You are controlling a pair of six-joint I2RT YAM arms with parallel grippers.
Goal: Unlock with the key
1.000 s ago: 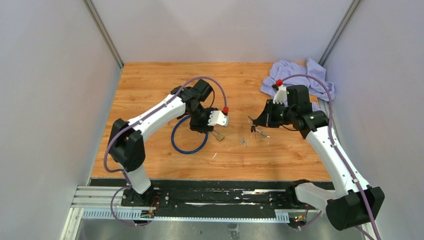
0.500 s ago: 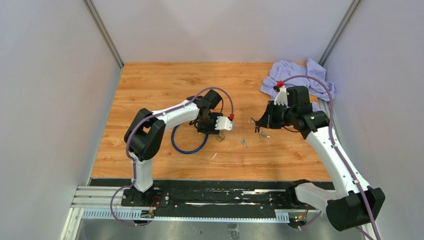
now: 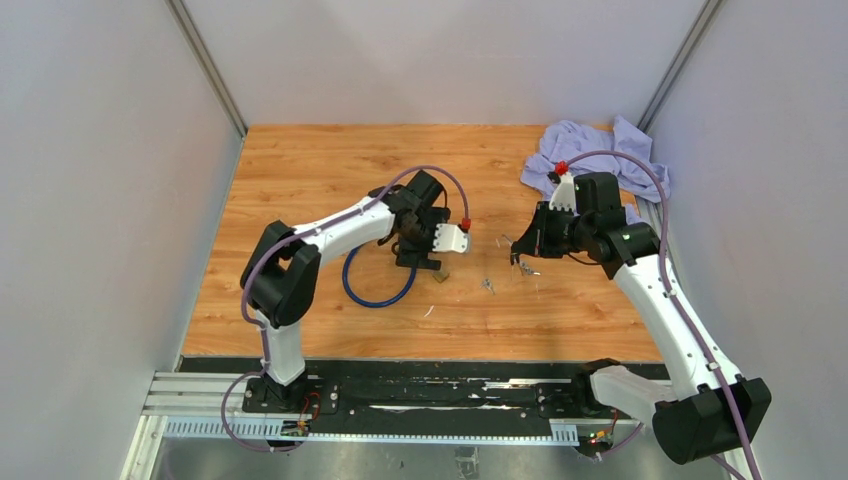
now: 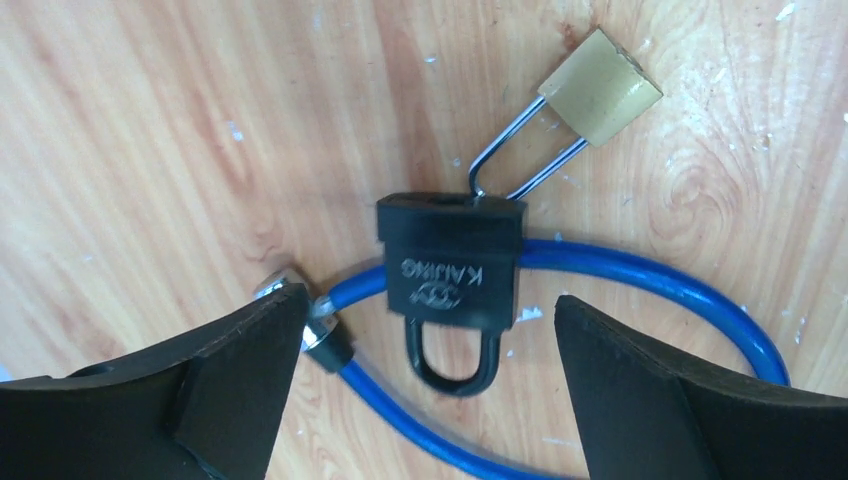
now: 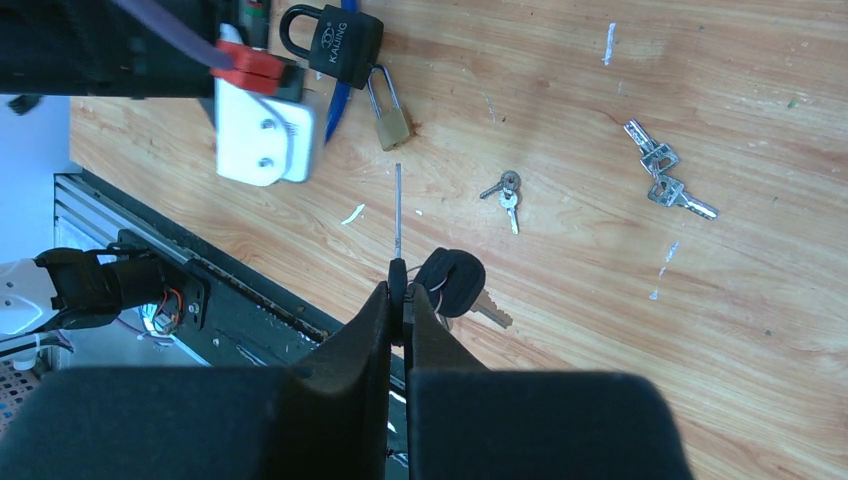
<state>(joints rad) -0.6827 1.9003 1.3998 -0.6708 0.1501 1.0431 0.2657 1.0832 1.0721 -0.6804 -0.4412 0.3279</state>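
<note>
The black padlock lies flat over the blue cable and the brass padlock's shackle, so next I lift it clear with my left gripper by its own shackle (image 4: 455,384).
A black padlock (image 4: 450,275) lies on the wood table, across a blue cable (image 4: 640,285). A brass padlock (image 4: 600,85) lies beside it. My left gripper (image 4: 428,305) is open just above the black padlock, one finger on each side, not touching it. My right gripper (image 5: 403,295) is shut on a black-headed key (image 5: 398,215), held in the air with its blade pointing toward the padlocks (image 5: 345,45). A second black-headed key (image 5: 452,280) dangles from the same ring. In the top view the right gripper (image 3: 515,248) is well to the right of the left gripper (image 3: 418,255).
Two loose sets of small silver keys lie on the table between the arms, one nearer the padlocks (image 5: 505,188) and one further right (image 5: 665,180). A crumpled lilac cloth (image 3: 595,155) sits at the back right corner. Grey walls enclose the table.
The left arm has folded its elbow in and settled its gripper over the black padlock. The right gripper with the key has shifted only slightly.
</note>
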